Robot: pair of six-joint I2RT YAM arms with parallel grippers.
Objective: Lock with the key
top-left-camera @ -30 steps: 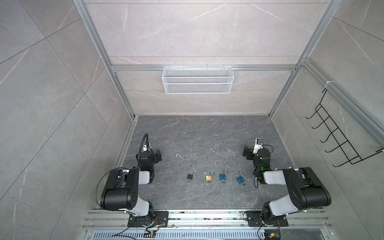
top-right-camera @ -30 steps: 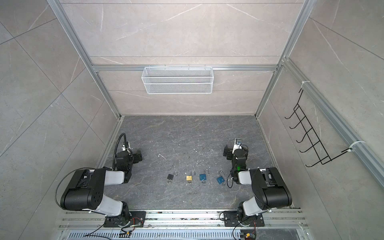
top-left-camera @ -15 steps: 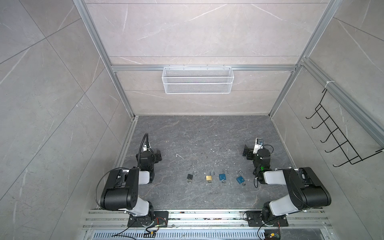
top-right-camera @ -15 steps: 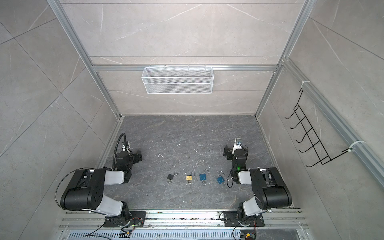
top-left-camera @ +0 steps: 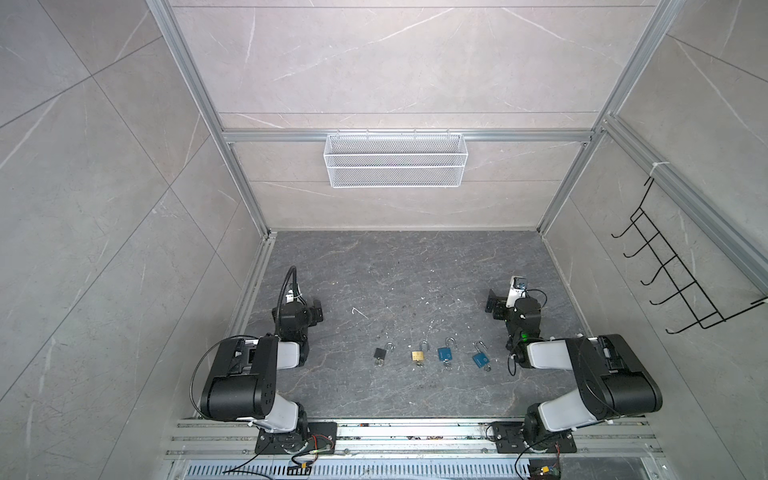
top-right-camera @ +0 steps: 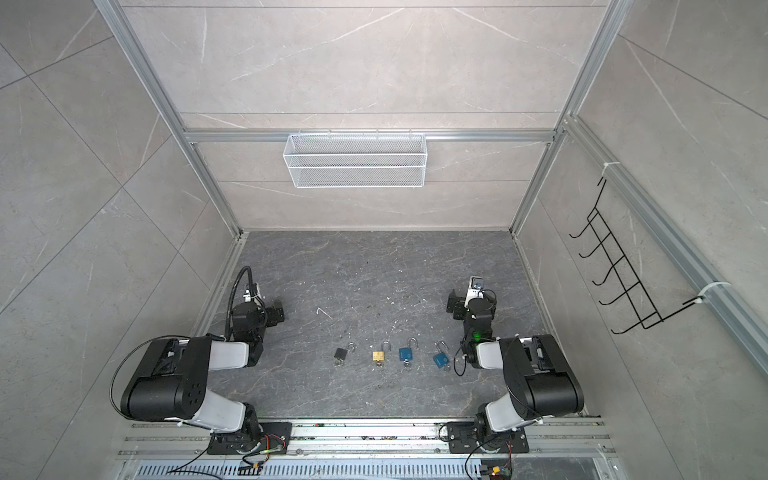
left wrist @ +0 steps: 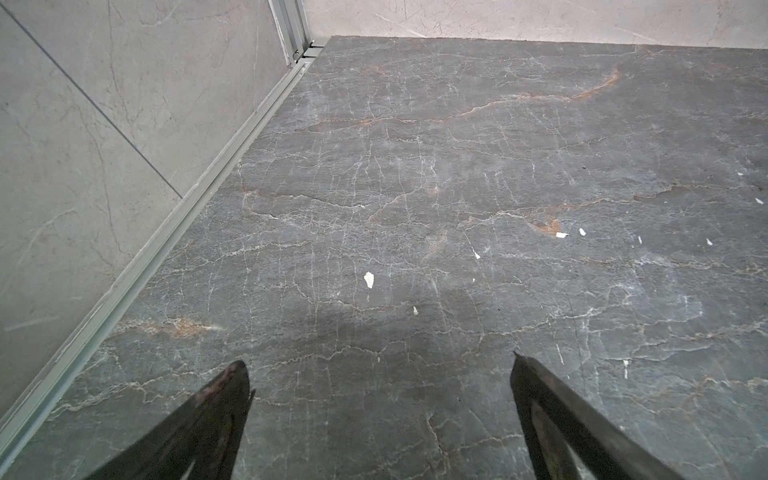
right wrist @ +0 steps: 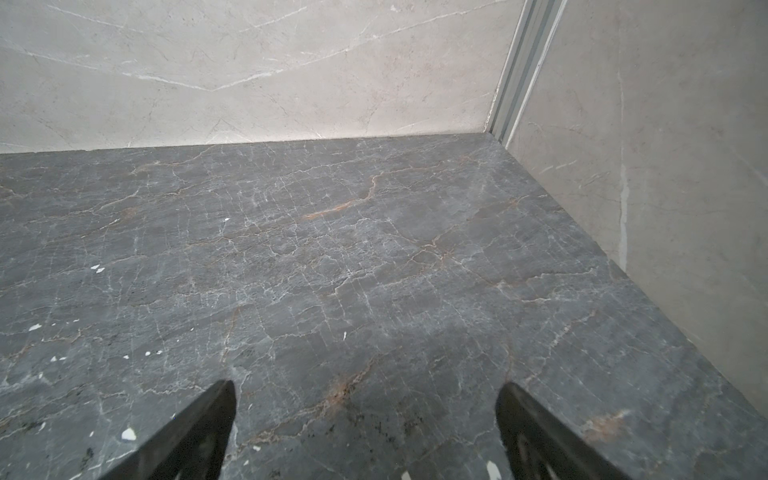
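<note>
The body of the blue padlock (top-left-camera: 481,360) at the end of the row, the one farthest from the black padlock, will be gripped by my right gripper.
Several small padlocks lie in a row on the dark stone floor in both top views: a black one (top-left-camera: 379,353) (top-right-camera: 340,353), a brass one (top-left-camera: 418,355) (top-right-camera: 377,355) and two blue ones (top-left-camera: 444,353) (top-left-camera: 479,359). Their shackles stand open, and a key (top-left-camera: 447,365) sticks out of each body's near end. My left gripper (top-left-camera: 316,311) (left wrist: 378,365) rests open over bare floor, well left of the row. To the right of the row and farther back, my right gripper (top-left-camera: 493,305) (right wrist: 368,390) is open too. Neither wrist view shows a lock or key.
A white wire basket (top-left-camera: 395,160) hangs on the back wall and a black hook rack (top-left-camera: 681,282) on the right wall. A small pale bent piece (top-left-camera: 358,311) lies on the floor left of centre. Walls and aluminium rails close in both sides.
</note>
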